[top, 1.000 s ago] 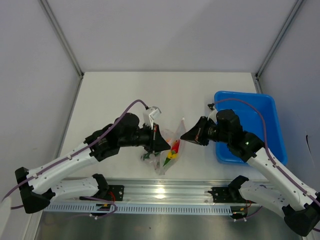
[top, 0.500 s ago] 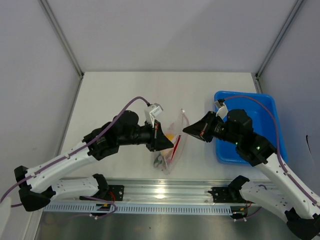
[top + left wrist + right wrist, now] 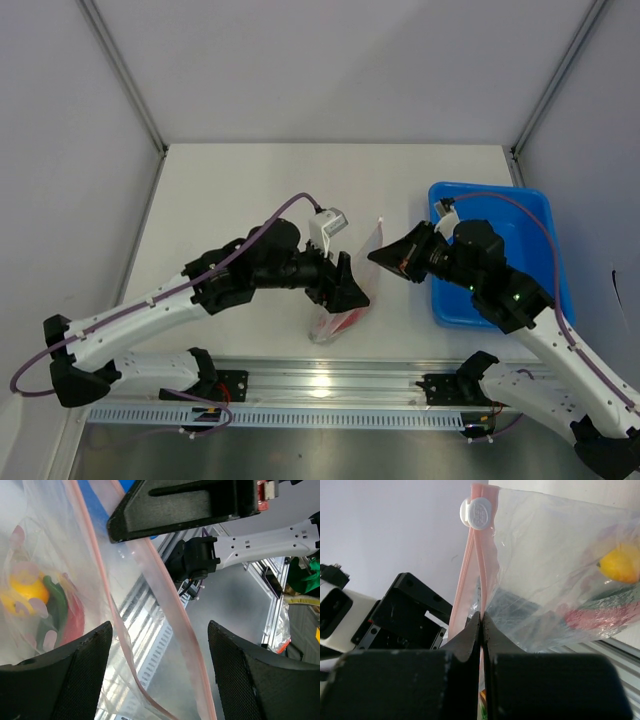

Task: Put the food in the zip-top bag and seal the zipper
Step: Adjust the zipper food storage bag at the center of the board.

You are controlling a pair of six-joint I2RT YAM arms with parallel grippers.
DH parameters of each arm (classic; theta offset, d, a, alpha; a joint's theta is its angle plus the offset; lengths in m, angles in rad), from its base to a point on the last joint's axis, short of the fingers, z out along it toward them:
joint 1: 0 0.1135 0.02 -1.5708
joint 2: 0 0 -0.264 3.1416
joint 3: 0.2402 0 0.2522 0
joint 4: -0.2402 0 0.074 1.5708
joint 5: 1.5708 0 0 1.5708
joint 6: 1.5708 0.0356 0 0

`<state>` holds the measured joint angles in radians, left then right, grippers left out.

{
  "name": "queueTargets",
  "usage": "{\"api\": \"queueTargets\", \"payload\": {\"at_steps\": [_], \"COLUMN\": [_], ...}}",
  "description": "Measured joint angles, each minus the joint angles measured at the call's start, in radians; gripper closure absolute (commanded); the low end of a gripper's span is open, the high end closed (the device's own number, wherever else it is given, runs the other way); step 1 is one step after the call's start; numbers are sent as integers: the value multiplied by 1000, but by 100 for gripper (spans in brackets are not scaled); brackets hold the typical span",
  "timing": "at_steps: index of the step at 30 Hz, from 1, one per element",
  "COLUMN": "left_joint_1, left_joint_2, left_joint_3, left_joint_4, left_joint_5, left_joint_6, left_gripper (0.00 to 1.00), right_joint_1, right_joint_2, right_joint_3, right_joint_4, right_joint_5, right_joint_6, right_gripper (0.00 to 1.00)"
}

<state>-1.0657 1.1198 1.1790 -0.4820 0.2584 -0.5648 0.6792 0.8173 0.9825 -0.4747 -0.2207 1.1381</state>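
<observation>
I can see my right gripper blocking the zipper below the slider, so I need to pinch the zipper with my left gripper while my right one takes the bag's corner point(image 3: 484, 491) beside the slider.
The clear zip-top bag point(image 3: 333, 324) hangs between the two arms, above the table's front edge. Inside it lies the food: a yellow piece point(image 3: 27, 590), a green piece point(image 3: 56, 611) and a red chili point(image 3: 76, 625). My right gripper point(image 3: 481, 617) is shut on the pink zipper point(image 3: 469, 575) just below its white slider point(image 3: 480, 512); in the top view, the right gripper point(image 3: 373, 257) holds the bag's upper corner. My left gripper point(image 3: 159, 677) is open, and the zipper strip point(image 3: 172, 615) runs loose between its fingers point(image 3: 260, 675). Seen from above, the left gripper point(image 3: 355, 295) covers the bag's middle.
A blue plastic bin point(image 3: 520, 215) stands on the table at the right, under my right arm. The aluminium rail point(image 3: 320, 385) with both arm bases runs along the near edge just below the bag.
My left gripper has let go of the bag and opened, and its arm has slid right. The right gripper has stayed shut on the zipper, and the bag now hangs straighter.
</observation>
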Motion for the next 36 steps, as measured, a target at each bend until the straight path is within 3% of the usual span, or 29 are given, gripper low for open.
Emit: {"api": "queueTargets", "payload": {"at_steps": [9,17,20,23,26,27,29,31,33,34,36], "left_joint_1": [-46,-146,-177,-198,-207,-208,-208,-208,-208,-208,-205], "left_joint_2": [31,144,182,201,201,200,193,182,171,166,156], "left_joint_3": [88,172,172,172,171,170,163,153,146,144,143], "left_joint_4": [-63,-160,-199,-226,-232,-232,-230,-230,-231,-231,-231], "left_joint_5": [-108,-353,-461,-559,-626,-643,-671,-681,-682,-679,-664], "left_joint_6": [43,76,76,74,66,65,66,66,72,73,79], "left_gripper": [17,19,22,30,48,56,65,78,91,95,99], "right_joint_1": [57,92,92,95,101,103,103,104,103,104,105], "right_joint_2": [31,53,53,53,53,52,49,41,31,24,11], "right_joint_3": [-1,0,0,0,2,3,6,8,11,13,23], "right_joint_4": [1,2,2,2,1,0,0,-5,-13,-19,-34], "right_joint_5": [76,151,170,180,188,189,196,209,217,221,224], "right_joint_6": [25,80,110,132,146,146,149,135,116,102,63], "right_gripper": [100,100,100,98,86,72,55,47,31,29,7]}}
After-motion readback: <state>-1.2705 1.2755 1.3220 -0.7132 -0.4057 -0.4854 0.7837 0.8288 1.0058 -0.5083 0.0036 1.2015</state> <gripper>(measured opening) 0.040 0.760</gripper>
